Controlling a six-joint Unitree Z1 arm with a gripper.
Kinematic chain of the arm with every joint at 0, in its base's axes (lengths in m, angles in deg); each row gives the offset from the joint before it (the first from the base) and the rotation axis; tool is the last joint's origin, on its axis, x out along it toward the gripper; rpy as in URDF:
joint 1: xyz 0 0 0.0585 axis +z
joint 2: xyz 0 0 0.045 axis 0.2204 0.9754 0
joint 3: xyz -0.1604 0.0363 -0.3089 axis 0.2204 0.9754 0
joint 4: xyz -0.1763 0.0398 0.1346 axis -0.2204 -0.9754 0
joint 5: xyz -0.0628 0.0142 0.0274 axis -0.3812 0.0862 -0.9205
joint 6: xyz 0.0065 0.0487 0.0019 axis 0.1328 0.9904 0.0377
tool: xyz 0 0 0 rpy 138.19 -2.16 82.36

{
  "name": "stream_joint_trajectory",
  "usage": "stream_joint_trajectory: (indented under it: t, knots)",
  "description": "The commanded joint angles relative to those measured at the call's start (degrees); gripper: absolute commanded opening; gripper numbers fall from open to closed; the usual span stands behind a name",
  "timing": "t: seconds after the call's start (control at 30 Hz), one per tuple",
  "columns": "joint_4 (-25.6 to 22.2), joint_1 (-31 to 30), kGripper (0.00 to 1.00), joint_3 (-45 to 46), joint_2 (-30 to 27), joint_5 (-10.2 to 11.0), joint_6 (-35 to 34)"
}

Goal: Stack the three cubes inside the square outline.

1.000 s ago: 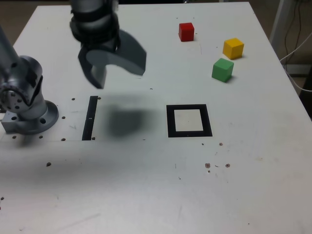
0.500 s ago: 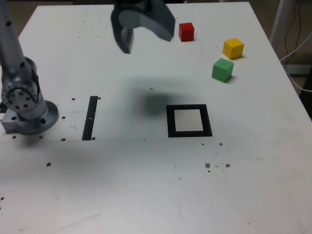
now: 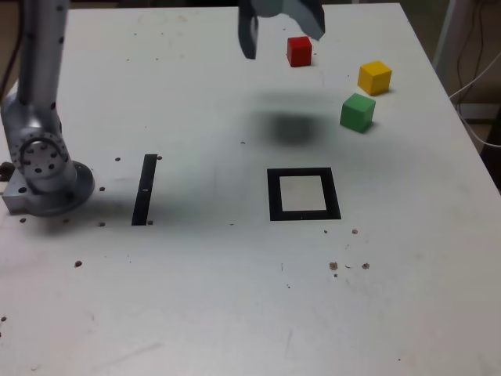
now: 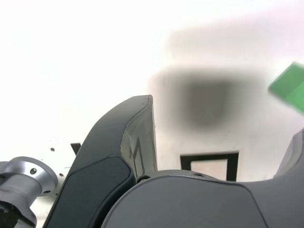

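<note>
The robot's gripper needs to next move to the red cube, before the yellow and green cubes, and close on the red cube's opposite sides [image 3: 299, 52].
Three cubes lie apart on the white table at the exterior view's far right: the red cube [image 3: 299, 51], the yellow cube [image 3: 374, 77] and the green cube [image 3: 358, 112]. The square outline [image 3: 273, 194], black-bordered with a pale centre, lies nearer and holds nothing. My gripper [image 3: 280, 31] hangs open and empty above the table, just to the exterior view's left of the red cube. In the wrist view one dark finger [image 4: 128, 156] fills the foreground, with the green cube [image 4: 289, 88] at the edge and the square outline [image 4: 209, 155] beyond.
A thin black strip [image 3: 144, 189] lies at the exterior view's left, beside the arm's grey base [image 3: 43, 168]. Small dark specks dot the table. The gripper's shadow [image 3: 291, 125] falls between the cubes and the outline. Cables hang past the table's right edge.
The gripper has swung from above the black strip at the exterior view's left to the far side beside the red cube, staying open. The cubes have not moved.
</note>
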Motion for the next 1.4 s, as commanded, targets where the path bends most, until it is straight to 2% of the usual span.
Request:
stream_joint_trajectory:
  t: [0.0, 0.13, 0.3, 0.43, 0.57, 0.7, 1.0, 1.37]
  knots:
    - [-2.6, 1.0, 1.0, -16.5, 2.8, -0.2, 1.0]
    - [-6.1, 3.3, 1.0, -24.3, 7.4, -0.7, 2.7]
    - [-8.0, 6.9, 1.0, -30.6, 11.7, -1.3, 4.7]
    - [-9.0, 8.9, 1.0, -35.5, 14.6, -0.3, 5.8]
    - [-9.9, 10.8, 1.0, -39.4, 16.8, 1.7, 6.7]
    - [-10.0, 11.9, 1.0, -40.6, 17.8, 3.4, 7.2]
    - [-9.8, 13.1, 1.0, -40.6, 22.3, 5.4, 8.7]
    - [-9.1, 13.1, 0.97, -41.4, 26.9, 6.2, 9.8]
